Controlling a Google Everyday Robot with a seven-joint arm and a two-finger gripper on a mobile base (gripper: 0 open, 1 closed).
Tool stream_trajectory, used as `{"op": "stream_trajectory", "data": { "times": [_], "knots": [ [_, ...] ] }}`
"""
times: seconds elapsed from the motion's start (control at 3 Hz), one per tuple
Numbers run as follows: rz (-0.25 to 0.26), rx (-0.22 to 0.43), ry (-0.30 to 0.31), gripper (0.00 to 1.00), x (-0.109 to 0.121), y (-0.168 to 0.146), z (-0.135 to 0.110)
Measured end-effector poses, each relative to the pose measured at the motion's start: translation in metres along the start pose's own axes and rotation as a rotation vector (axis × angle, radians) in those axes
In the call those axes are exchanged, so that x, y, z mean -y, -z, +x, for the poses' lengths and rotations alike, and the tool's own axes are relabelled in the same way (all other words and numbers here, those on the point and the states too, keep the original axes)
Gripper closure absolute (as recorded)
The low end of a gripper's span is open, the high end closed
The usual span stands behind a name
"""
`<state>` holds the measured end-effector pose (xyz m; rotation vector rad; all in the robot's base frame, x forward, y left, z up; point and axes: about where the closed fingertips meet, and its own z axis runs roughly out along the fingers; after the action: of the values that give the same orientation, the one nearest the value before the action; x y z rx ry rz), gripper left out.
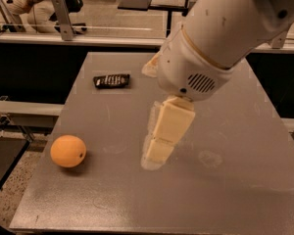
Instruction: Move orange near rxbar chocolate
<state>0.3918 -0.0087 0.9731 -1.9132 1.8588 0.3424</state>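
Observation:
The orange has to move near the rxbar chocolate, so my gripper needs to go to it next and close around the orange's middle [69,152].
The orange [68,151] lies on the grey table [235,195] near its front left corner, small dark stem dot facing right. The rxbar chocolate [111,80], a flat black wrapper with white lettering, lies at the back left of the table, well beyond the orange. My gripper [156,158] hangs cream-coloured from the large white arm [220,38] over the middle of the table. It is to the right of the orange, apart from it, and holds nothing I can see.
The arm's bulk covers the back middle of the table and hides what stands there. Beyond the far edge run a metal rail [88,38], tables and chairs. The floor drops away at the left edge [19,180].

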Motion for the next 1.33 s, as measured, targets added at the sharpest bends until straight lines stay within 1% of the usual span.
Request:
{"op": "stream_trajectory", "data": {
  "times": [0.33,0.67,1.0,1.33],
  "knots": [
    [-0.017,0.018,0.024,0.0,-0.01,-0.043,-0.027],
    [-0.004,0.05,0.029,0.0,-0.004,-0.086,-0.045],
    [-0.003,0.097,0.025,0.0,0.014,-0.128,-0.054],
    [-0.016,0.126,0.021,0.0,0.021,-0.148,-0.059]
  ]
}}
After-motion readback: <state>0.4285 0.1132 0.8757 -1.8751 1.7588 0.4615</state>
